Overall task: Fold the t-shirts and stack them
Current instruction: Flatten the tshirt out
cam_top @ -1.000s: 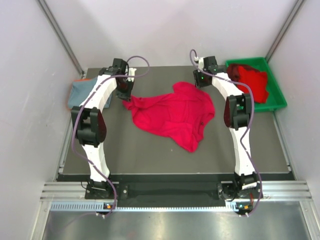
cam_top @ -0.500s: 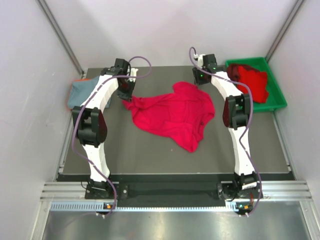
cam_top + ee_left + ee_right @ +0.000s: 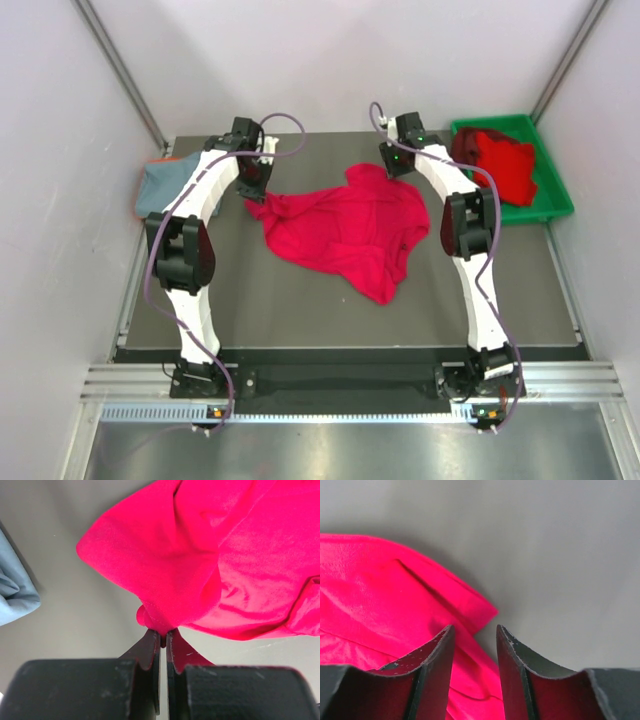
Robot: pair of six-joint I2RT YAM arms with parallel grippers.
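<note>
Next, my left gripper lets go of the red t-shirt's corner at the shirt's rounded near edge point(image 3: 281, 240) point(image 3: 257, 612) facing the grey-blue t-shirt.
A bright red t-shirt point(image 3: 345, 228) lies crumpled on the dark table point(image 3: 300, 310), middle to back. My left gripper point(image 3: 252, 195) is shut on its left corner; in the left wrist view the cloth point(image 3: 200, 565) bunches between the fingertips point(image 3: 152, 640). My right gripper point(image 3: 392, 170) is open over the shirt's back edge; in the right wrist view a red sleeve corner point(image 3: 450, 600) lies between the spread fingers point(image 3: 437, 655), not held. A grey-blue t-shirt point(image 3: 158, 185) lies at the table's left edge, also in the left wrist view point(image 3: 12, 592). A darker red t-shirt point(image 3: 497, 160) fills the green bin.
The green plastic bin point(image 3: 552, 195) stands at the back right, on the table's corner. White walls close in on the left, right and back. Both arms reach far forward, their cables looping above the wrists.
My right gripper has moved a little left and to the front, over the shirt's back edge. My left gripper has stayed shut on the shirt corner, shifted slightly right.
</note>
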